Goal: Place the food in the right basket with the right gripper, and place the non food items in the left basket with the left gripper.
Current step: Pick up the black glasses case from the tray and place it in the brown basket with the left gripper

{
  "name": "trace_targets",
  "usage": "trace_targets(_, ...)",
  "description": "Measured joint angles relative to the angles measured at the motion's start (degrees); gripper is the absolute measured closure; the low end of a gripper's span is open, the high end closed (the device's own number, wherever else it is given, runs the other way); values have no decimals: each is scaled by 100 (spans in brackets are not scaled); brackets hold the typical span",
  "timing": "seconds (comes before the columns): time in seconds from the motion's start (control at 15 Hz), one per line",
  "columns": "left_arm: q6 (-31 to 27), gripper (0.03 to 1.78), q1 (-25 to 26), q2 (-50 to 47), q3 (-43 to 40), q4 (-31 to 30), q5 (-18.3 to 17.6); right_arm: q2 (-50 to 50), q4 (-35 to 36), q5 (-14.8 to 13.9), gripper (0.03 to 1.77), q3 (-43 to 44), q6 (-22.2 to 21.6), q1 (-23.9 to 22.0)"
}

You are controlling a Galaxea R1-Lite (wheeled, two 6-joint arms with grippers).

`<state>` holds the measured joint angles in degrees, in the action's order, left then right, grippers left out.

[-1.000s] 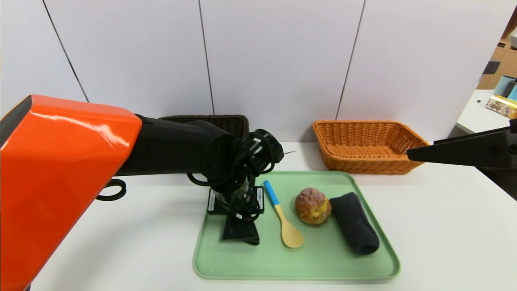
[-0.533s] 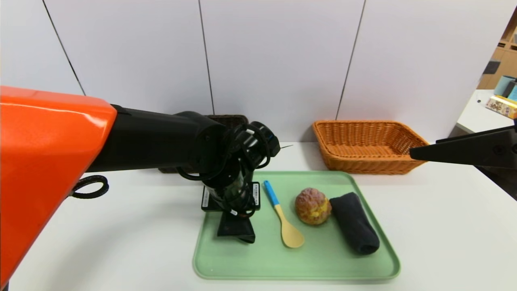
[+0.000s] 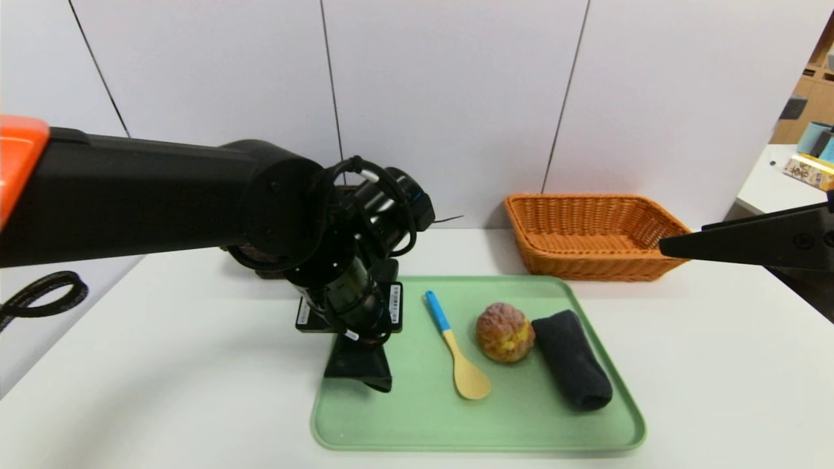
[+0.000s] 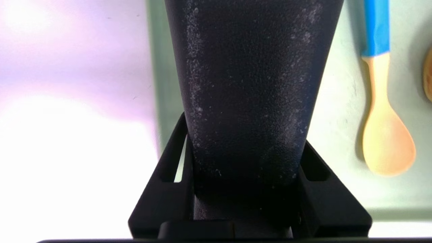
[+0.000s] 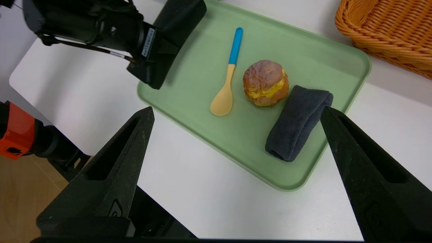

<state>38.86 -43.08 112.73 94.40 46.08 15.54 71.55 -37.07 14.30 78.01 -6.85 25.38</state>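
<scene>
I will release the black pouch, now held above the green tray's edge, with my left gripper on the middle of the dark basket's bottom [image 3: 313, 228], behind my arm.
My left gripper [image 4: 244, 130] is shut on a black, grainy pouch-like object [image 4: 249, 84], held above the left edge of the green tray [image 3: 456, 423]; the object [image 5: 182, 17] also shows in the right wrist view. On the tray lie a blue-handled spoon [image 3: 456, 352], a cream-filled bun [image 3: 503, 332] and a rolled dark towel [image 3: 572, 358]. The orange right basket [image 3: 589, 264] stands behind the tray. The dark left basket [image 3: 260, 270] is mostly hidden behind my left arm. Off at the right, my right gripper [image 5: 236, 109] hangs open and empty.
The tray sits mid-table on a white tabletop [image 3: 717, 365]. White wall panels close off the back. My left arm spans the left half of the head view. A side table with boxes [image 3: 808, 169] stands beyond the right edge.
My left arm has swung left and upward, carrying the black object from inside the tray toward its left edge. The right gripper has stayed where it was.
</scene>
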Motion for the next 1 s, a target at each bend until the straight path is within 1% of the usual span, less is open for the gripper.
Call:
trace_targets(0.2,-297,109,2,-372,0,52,2,12,11,0,10,0,2,0)
trace_targets(0.33,-657,109,30,-603,5,55,0,17,11,2,10,2,2,0)
trace_targets(0.47,-1318,109,235,-807,27,22,-9,15,13,0,10,2,2,0)
trace_targets(0.67,-2332,110,734,-939,315,9,-89,4,15,-5,10,5,2,0)
trace_targets(0.87,-3479,110,1298,-950,684,6,-262,-2,13,-6,10,5,5,0)
trace_targets(1.0,-4225,110,1685,-898,914,-13,-463,-2,11,-6,10,5,2,0)
